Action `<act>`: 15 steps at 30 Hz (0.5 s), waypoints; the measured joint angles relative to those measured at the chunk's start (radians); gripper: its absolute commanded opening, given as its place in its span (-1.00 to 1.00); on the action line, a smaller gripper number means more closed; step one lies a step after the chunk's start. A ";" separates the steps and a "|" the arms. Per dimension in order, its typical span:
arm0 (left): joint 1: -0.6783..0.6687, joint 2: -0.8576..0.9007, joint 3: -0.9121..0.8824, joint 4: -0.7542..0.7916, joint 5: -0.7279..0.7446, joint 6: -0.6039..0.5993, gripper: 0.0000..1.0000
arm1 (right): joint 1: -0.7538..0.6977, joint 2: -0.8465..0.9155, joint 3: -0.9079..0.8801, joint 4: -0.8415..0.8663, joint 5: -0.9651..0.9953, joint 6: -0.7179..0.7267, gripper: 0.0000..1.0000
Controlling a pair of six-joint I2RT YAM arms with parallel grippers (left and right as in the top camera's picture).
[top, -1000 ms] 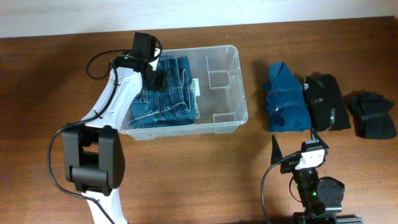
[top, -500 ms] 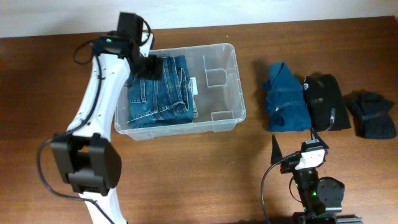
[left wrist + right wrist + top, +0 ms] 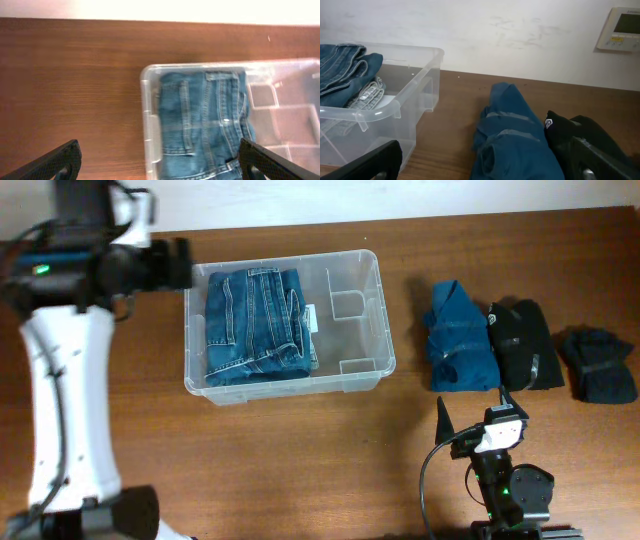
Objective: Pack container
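The folded blue garment between the bin and the black garment is next for my right gripper, which should go to it and close across its taped middle (image 3: pixel 463 339) (image 3: pixel 516 137).
The container (image 3: pixel 383 300), a clear plastic bin, stands left of the table's middle. Folded blue jeans (image 3: pixel 255 325) lie in its left half, and its right half shows bare moulded plastic. My left gripper (image 3: pixel 172 265) is open and empty, raised beside the bin's far left corner. In the left wrist view its fingers (image 3: pixel 160 164) spread wide over the bin's left rim (image 3: pixel 146 105) and the jeans (image 3: pixel 205 120). My right gripper (image 3: pixel 475 412) is open and empty near the front edge. In the right wrist view its fingers (image 3: pixel 485 165) frame a folded blue garment (image 3: pixel 515 135).
Three folded garments lie in a row right of the bin: blue (image 3: pixel 460 338), black (image 3: pixel 525 345) and dark navy (image 3: pixel 598 365). The black one (image 3: pixel 585 135) and the bin's corner (image 3: pixel 395 107) show in the right wrist view. A wall runs behind the table.
My left arm has lifted out of the bin and swung left, away from the jeans, which stay in the bin. The right arm has not moved.
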 measured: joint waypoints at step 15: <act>0.264 -0.122 0.000 -0.013 0.038 -0.001 0.99 | 0.000 0.117 0.128 -0.106 0.132 0.091 0.98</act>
